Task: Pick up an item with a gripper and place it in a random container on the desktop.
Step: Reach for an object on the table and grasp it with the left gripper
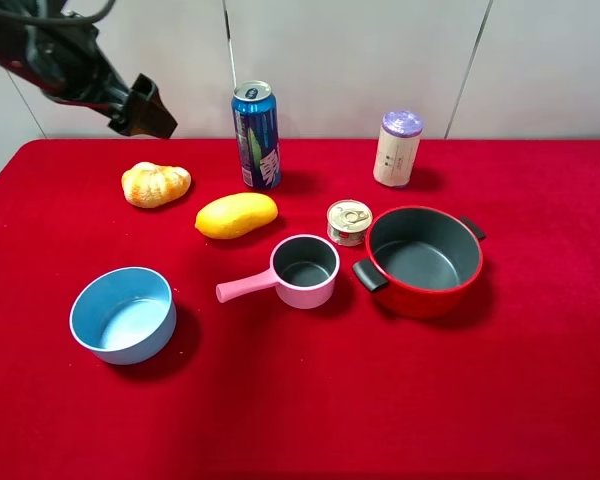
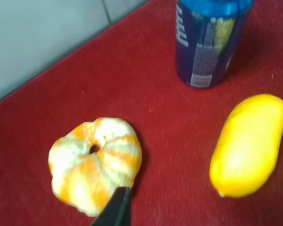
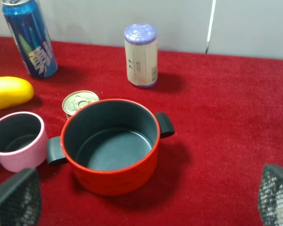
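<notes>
Next, I move my left gripper to the middle of the tall blue can's body [image 1: 257,137] [image 2: 209,40] and close it there.
The tall blue can [image 1: 256,135] stands upright at the back of the red desktop [image 1: 300,400]; it also shows in the left wrist view [image 2: 210,42] and the right wrist view [image 3: 30,40]. The pale pink saucepan [image 1: 305,270] sits mid-table, handle pointing left, empty; it also shows in the right wrist view [image 3: 16,141]. My left gripper [image 1: 148,108] hovers high at the back left, above and left of the can, empty; only a narrow black tip [image 2: 115,209] shows in its wrist view. My right gripper [image 3: 146,197] is open and empty, in front of the red pot.
A peeled orange [image 1: 155,184] and a yellow mango [image 1: 236,215] lie left of the can. A short tin [image 1: 349,221] and a red two-handled pot [image 1: 423,258] stand right of the saucepan. A cream cylinder [image 1: 397,148] is at the back, a light blue bowl [image 1: 123,313] at the front left.
</notes>
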Tool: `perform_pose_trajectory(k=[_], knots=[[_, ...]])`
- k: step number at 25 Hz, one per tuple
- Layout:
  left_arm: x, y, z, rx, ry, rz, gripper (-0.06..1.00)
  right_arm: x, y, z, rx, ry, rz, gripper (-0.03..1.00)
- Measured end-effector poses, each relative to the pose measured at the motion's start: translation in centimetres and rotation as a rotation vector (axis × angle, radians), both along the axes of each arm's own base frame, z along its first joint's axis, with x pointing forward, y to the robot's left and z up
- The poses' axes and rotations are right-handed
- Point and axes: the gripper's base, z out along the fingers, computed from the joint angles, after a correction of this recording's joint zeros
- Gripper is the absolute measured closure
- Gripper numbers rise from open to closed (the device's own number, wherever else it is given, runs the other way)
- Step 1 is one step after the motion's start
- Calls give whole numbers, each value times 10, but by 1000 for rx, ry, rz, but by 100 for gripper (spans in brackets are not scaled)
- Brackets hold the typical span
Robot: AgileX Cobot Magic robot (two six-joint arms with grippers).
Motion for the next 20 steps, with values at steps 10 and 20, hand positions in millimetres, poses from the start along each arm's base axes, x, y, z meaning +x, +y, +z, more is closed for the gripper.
perform_pose_trajectory(k=[10,20], knots=[[40,-33,-7,8,-29,-69,-5,0,0,0,0,0,0,27],[76,-65,-26,12,-33,-114,-5,0,0,0,0,0,0,27]])
